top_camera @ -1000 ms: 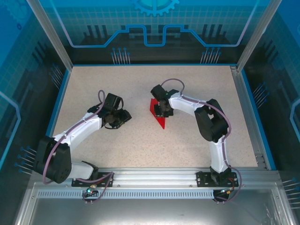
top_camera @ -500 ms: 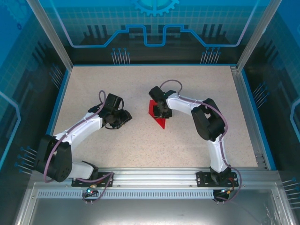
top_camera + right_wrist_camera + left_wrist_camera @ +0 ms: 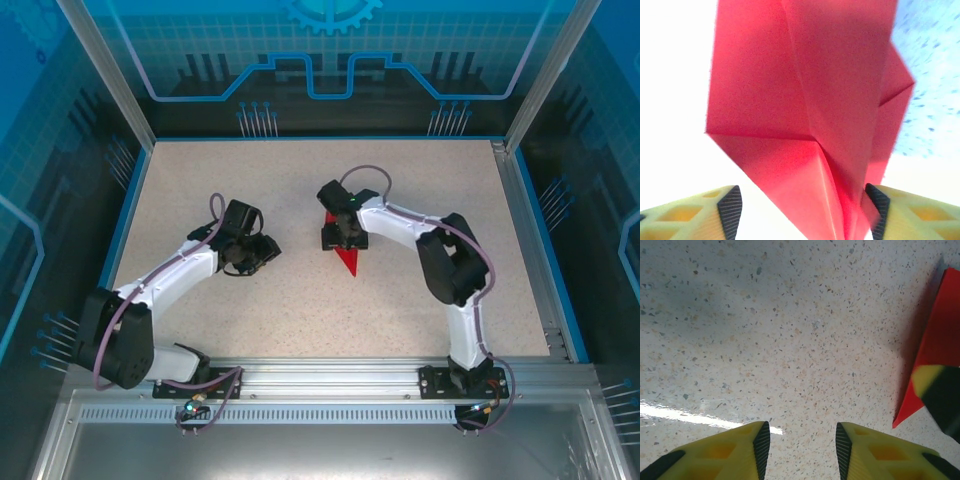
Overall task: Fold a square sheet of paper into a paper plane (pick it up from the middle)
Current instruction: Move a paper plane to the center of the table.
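The paper plane's middle fold leans over one wing, so the robot's right gripper should center over the plane and pinch the fold (image 3: pixel 840 167) by the wing creases, standing it upright.
The square sheet of paper lies on the table as a bright red folded dart, the paper plane (image 3: pixel 347 260), with its sharp tip toward the arms. My right gripper (image 3: pixel 340 237) hovers right over its wider end and hides that part. In the right wrist view the plane (image 3: pixel 805 100) runs up from between the jaws of the right gripper (image 3: pixel 800 210), which stand wide. The left pad (image 3: pixel 730 205) is clear of the paper and the right pad (image 3: pixel 877 205) is at its edge. My left gripper (image 3: pixel 264 250) stays open to the left with only bare table between its fingertips (image 3: pixel 802 450). The plane (image 3: pixel 940 335) shows at its right.
The speckled table (image 3: pixel 300 190) is bounded by blue walls and a metal frame. A yellow and black finger (image 3: pixel 940 390) of the right gripper overlaps the red paper in the left wrist view. The arm bases sit on the rail (image 3: pixel 330 375) at the near edge.
The right gripper has opened from nearly shut to wide over the red paper and shifted slightly left. The plane's tip now points more straight toward the arms. The left arm has not moved.
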Robot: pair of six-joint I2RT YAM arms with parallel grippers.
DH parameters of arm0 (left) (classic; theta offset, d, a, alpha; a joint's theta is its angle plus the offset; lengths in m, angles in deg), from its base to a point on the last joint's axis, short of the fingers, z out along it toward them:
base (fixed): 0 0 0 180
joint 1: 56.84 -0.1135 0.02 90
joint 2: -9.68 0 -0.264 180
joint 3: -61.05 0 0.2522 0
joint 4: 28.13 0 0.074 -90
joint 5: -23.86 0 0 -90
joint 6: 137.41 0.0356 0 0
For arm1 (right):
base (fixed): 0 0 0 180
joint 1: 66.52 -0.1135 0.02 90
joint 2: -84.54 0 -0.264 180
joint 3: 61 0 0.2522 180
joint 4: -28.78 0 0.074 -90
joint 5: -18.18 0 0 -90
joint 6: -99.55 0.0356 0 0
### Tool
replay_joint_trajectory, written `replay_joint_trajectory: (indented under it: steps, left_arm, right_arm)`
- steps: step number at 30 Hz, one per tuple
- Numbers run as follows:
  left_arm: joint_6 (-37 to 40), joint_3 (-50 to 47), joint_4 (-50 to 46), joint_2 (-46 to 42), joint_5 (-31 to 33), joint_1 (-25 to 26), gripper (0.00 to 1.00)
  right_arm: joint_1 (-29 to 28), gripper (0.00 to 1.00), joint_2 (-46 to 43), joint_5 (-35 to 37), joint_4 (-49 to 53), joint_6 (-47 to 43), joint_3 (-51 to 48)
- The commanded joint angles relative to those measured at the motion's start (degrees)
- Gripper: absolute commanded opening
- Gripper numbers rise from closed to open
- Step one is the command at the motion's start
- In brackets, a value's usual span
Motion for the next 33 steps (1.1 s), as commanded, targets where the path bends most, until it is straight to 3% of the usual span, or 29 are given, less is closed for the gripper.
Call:
replay_joint_trajectory:
  steps: [1, 5, 7, 9, 13, 14, 15, 17, 18, 21, 23, 27, 33]
  left_arm:
    - [2.44, 0.38, -2.99, -1.61, 1.7, -1.68, 0.43]
    - [5.63, 2.42, -5.36, -2.0, 5.43, -3.4, 0.45]
    - [7.65, 2.82, -5.43, -2.64, 8.61, -4.34, 0.5]
    - [9.47, 3.34, -5.45, -2.86, 12.42, -6.06, 0.55]
    - [11.82, 5.23, -6.41, -2.69, 19.63, -10.14, 0.61]
    - [12.02, 5.52, -6.25, -2.99, 19.6, -11.68, 0.61]
    - [12.03, 5.58, -5.92, -3.48, 19.04, -12.94, 0.61]
    - [11.78, 5.12, -5.1, -4.96, 18.17, -14.35, 0.68]
    - [11.64, 4.52, -4.3, -5.52, 17.56, -14.53, 0.68]
    - [10.98, 2.8, -2.4, -6.01, 13.98, -14.63, 0.68]
    - [10.72, 2.11, -1.73, -5.92, 10.08, -14.64, 0.68]
    - [9.97, -0.34, 0.93, -6.1, 2.03, -14.64, 0.69]
    - [10.75, -0.99, 0.56, -5.67, -4.25, -14.63, 0.69]
  right_arm:
    - [0.17, 0.73, -11.61, 2.74, -1.18, -2.15, -3.05]
    - [3.03, 0.79, -24.58, 10.28, -2.4, -2.83, -10.02]
    - [5.38, 0.83, -31.41, 15.54, -4.16, -3.73, -14.86]
    - [8.69, 0.91, -38.07, 21.17, -5.68, -3.96, -20.05]
    - [16.78, 0.92, -45.64, 27.13, -12.24, -7.62, -29.16]
    - [19.05, 0.91, -46.61, 24.74, -12.86, -9.7, -30.36]
    - [21.84, 0.91, -47.35, 17.58, -12.6, -11.7, -30.38]
    - [26.85, 0.88, -47.75, -3.13, -16.13, -13.5, -31.68]
    - [27.76, 0.83, -46.96, -11.45, -19.41, -13.0, -32.96]
    - [24.75, 0.75, -39.82, -23.64, -23.0, -12.39, -32.14]
    - [20.16, 0.74, -33.82, -25.28, -22.02, -12.41, -28.49]
    - [12.56, 0.69, -19.76, -19.8, -18.38, -11.6, -20.09]
    - [10.36, 0.64, -7.2, -16.42, -14.38, -9.57, -11.55]
